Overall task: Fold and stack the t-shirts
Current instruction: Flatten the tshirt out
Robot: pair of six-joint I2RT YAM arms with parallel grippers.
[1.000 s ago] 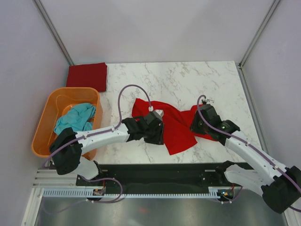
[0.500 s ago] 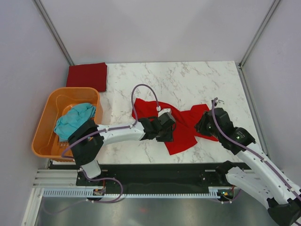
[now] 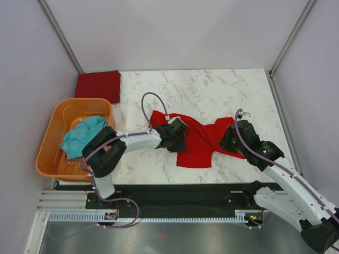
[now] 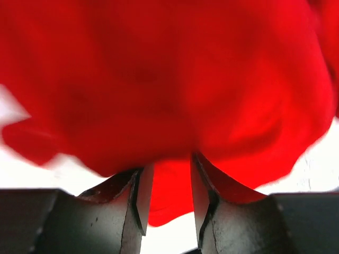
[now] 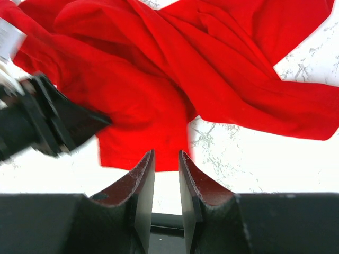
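Next, my left gripper grabs the red t-shirt at its front corner [image 3: 178, 165] [image 4: 153, 221] closest to the orange basket, near the front edge of the table.
A bright red t-shirt [image 3: 200, 138] lies crumpled and spread on the marble table [image 3: 212, 87]. My left gripper [image 3: 181, 137] is on its left part; in the left wrist view the red cloth [image 4: 169, 79] drapes over the tips of my left gripper [image 4: 167, 169], whose jaws stand apart. My right gripper [image 3: 228, 141] sits at the shirt's right side. In its wrist view my right gripper [image 5: 166, 157] is slightly open with nothing between the fingers, just short of the shirt [image 5: 159, 90]. A folded maroon t-shirt [image 3: 98, 84] lies at the back left. A teal t-shirt [image 3: 83, 135] sits bunched in the basket.
An orange plastic basket [image 3: 57, 115] stands at the left table edge, beside the left arm. Grey walls with metal posts close in the back and both sides. Bare marble shows behind and to the right of the red shirt.
My left gripper has pulled back to the left and its jaws have narrowed a little. The red shirt's lower flap has shifted left and squared up. The right gripper has barely moved over the last half second.
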